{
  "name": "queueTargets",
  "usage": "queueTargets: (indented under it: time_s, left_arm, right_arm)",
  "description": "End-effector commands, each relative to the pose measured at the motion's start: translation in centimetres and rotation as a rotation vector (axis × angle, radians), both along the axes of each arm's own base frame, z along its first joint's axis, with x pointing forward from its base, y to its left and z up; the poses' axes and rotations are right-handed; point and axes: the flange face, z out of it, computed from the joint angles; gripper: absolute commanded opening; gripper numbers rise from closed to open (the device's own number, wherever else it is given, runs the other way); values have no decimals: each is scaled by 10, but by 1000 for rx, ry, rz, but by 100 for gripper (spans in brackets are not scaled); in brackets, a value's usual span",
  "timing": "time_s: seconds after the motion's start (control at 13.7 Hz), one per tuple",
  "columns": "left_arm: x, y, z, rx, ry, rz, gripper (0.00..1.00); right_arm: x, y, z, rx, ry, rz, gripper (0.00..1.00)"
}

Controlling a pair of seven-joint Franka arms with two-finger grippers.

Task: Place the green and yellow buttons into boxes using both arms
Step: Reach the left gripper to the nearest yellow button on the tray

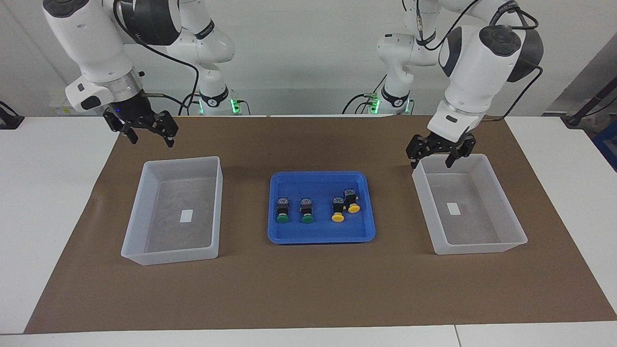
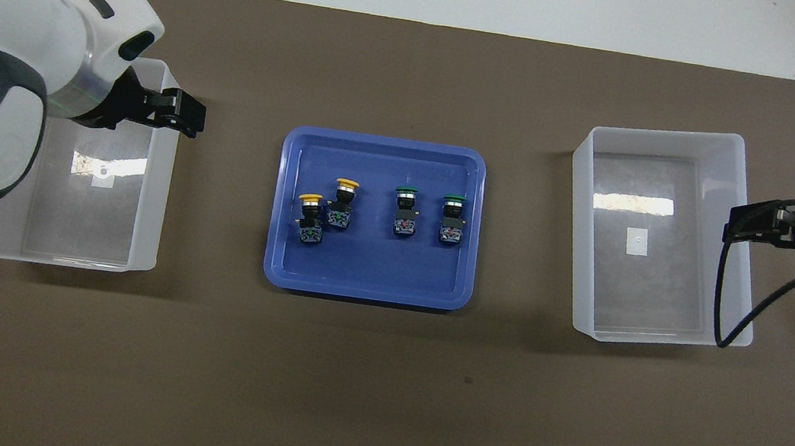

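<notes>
My left hand should next close on the yellow button [image 2: 310, 212] farthest from the green buttons in the blue tray.
Two green buttons [image 1: 282, 211] [image 1: 307, 211] and two yellow buttons [image 1: 338, 211] [image 1: 352, 201] lie in the blue tray [image 1: 318, 234]; they also show in the overhead view, green [image 2: 404, 213] [image 2: 452, 219] and yellow [image 2: 310, 218] [image 2: 342, 205]. One translucent box [image 1: 477, 248] [image 2: 157, 168] stands at the left arm's end, the other [image 1: 181, 160] [image 2: 578, 224] at the right arm's end. Both hold only a white label. My left gripper [image 1: 436, 153] [image 2: 186, 111] is open and empty over the tray-side rim of its box. My right gripper [image 1: 147, 130] [image 2: 739, 222] is open and empty over the outer rim of its box.
The blue tray [image 2: 367, 280] sits mid-table between the boxes on a brown mat [image 1: 308, 289]. White tabletop borders the mat at both ends. The arm bases stand at the robots' edge of the table.
</notes>
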Motion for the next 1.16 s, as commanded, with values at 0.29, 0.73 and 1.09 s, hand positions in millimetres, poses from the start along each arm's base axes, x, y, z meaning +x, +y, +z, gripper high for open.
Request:
queueTargets:
  time_s: [0.29,0.73,1.09]
  left_arm:
    - [-9,-30,-73,-48,-31,101,100]
    - [-14,-83,-125,-83,-35,232,100]
    - [-13,-119,-182,-90,-43,266,100]
  right_arm:
    - [-5,0,1,19,2,26,100]
    - [0,13,12,-20,-16,60,100]
    - [-1,13,10,-19,-12,61,100]
